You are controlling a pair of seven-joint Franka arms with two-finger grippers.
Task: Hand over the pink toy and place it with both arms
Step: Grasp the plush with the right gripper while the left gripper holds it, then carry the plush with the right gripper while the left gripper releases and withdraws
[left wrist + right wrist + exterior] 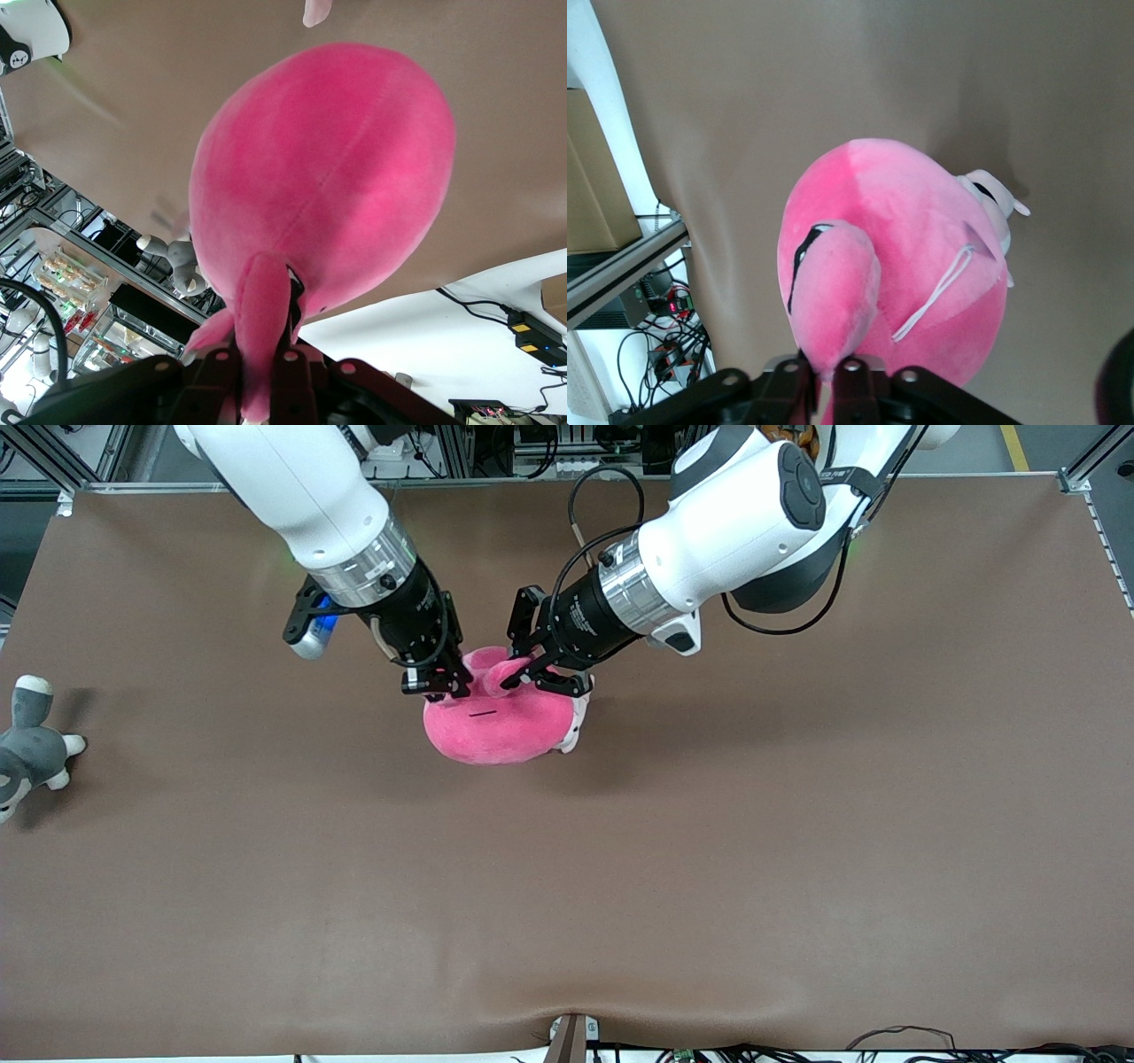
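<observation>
The robot's right gripper should release the pink toy on the brown table (236,793) close to the grey-and-white plush animal. The pink toy is now held near the table's middle.
The pink toy (496,726) is a round hot-pink plush with a thin mouth line, near the table's middle. Both grippers hold it from above. My right gripper (440,683) is shut on a bulging eye of the toy (833,283) at the end toward the right arm; its fingers pinch it in the right wrist view (827,365). My left gripper (534,678) is shut on a narrow pink flap at the toy's top. In the left wrist view that flap runs between the gripper's (261,359) fingers, and the toy's round body (328,177) fills the middle. The toy is held up clear of the table.
A small pale pink-and-white plush (578,722) lies on the table apart from the pink toy, partly hidden behind it on the side toward the left arm; it also shows in the right wrist view (990,202). A grey-and-white plush animal (27,748) lies at the right arm's end of the brown table (797,824).
</observation>
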